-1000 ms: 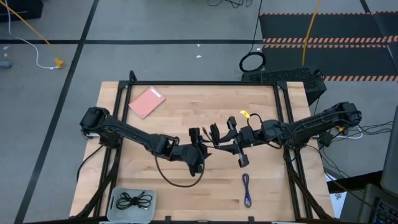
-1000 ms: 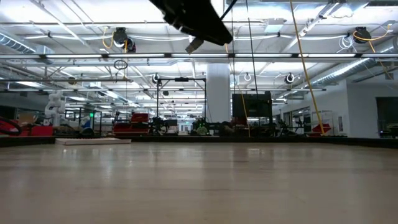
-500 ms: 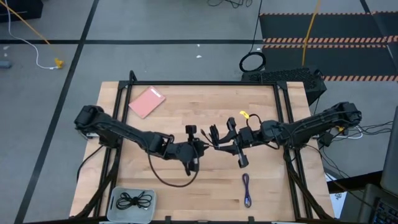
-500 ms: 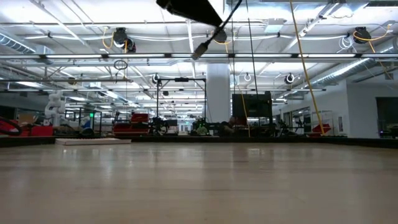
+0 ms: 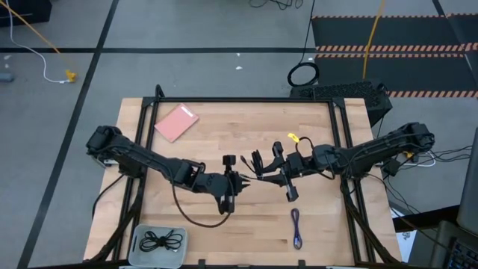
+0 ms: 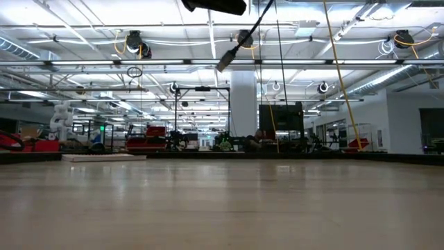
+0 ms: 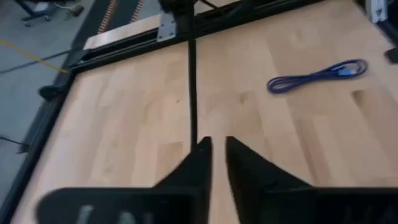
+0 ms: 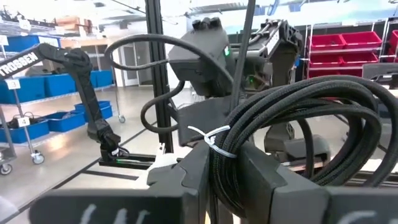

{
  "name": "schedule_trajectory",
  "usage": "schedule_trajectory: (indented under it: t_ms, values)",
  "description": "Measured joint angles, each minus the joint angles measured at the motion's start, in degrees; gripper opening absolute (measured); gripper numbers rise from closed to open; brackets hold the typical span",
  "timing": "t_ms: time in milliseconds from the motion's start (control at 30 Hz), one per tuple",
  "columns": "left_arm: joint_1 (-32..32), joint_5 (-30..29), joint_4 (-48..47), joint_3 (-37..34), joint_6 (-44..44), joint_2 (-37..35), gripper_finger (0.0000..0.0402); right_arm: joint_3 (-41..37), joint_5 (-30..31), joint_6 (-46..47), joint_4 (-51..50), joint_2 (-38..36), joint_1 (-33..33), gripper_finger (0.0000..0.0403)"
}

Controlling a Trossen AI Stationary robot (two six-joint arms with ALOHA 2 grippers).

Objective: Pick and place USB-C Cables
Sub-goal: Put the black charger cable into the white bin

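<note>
My left gripper's fingers are touching only the loose piece of cable while my right gripper holds the black coil. So next my left gripper opens and grabs the coil itself (image 5: pixel 257 160).
My right gripper (image 5: pixel 263 168) hangs over the table's middle, shut on a coiled black USB-C cable (image 8: pixel 292 118). One loose strand of that cable slants down to a free metal plug (image 6: pixel 225 61). My left gripper (image 7: pixel 215 149) faces the right one from the left, fingers almost together with a thin, clear gap. The strand (image 7: pixel 191 93) runs straight up to its fingertip. A purple-blue cable (image 5: pixel 296 228) lies flat on the wood near the front right. Another black cable (image 5: pixel 160 240) lies in the tray. My left gripper has the black strand ending at the tip of one finger (image 7: pixel 200 144); whether it touches the strand I cannot tell. My right gripper pinches several strands of the black coil between its two fingers, beside the white tie (image 8: pixel 211 138). The fingers come level from the table's right. The coil bulges out past them, lifted clear of the table.
A pink flat card (image 5: pixel 176 122) lies at the far left. A pale tray (image 5: pixel 138 240) sits at the near left corner. Black frame rails (image 5: pixel 337 149) run along the table's edges. Bare wood lies below both grippers.
My left gripper has drawn back a little toward the table's left edge and risen almost out of the top of the low view. The plug on the loose strand has sunk slightly and now hangs apart below it. My right gripper and the coil have kept still.
</note>
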Motion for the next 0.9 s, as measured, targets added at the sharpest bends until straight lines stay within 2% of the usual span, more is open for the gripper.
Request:
schedule_trajectory:
  t_ms: [233, 367, 433, 500, 700, 900]
  values:
    - [1.03, -0.13, 2.73, 0.02, 0.68, 3.04, 0.0202, 0.0, 0.0, 0.0, 0.89, 0.0, 0.0, 0.0054]
    - [2.23, -2.55, 4.63, 0.02, 2.31, 5.1, 0.0237, 0.0, 0.0, 0.0, 1.31, 0.0, 0.0, 0.0054]
    - [2.84, -3.21, 4.72, 0.02, 3.15, 5.29, 0.0227, 0.0, 0.0, 0.0, 1.33, 0.0, 0.0, 0.0054]
    - [2.72, -3.7, 4.76, 0.02, 4.12, 5.29, 0.0193, 0.0, 0.0, -0.01, 1.04, 0.0, 0.02, 0.0054]
    - [1.49, -3.84, 4.62, 0.02, 7.79, 4.61, 0.0023, 0.0, -0.04, -0.02, 0.83, 0.0, 0.02, 0.0054]
    - [0.82, -6.03, 2.98, 0.01, 8.04, 3.32, 0.0024, 0.0, -0.07, 0.0, -0.74, 0.0, 0.0, 0.0054]
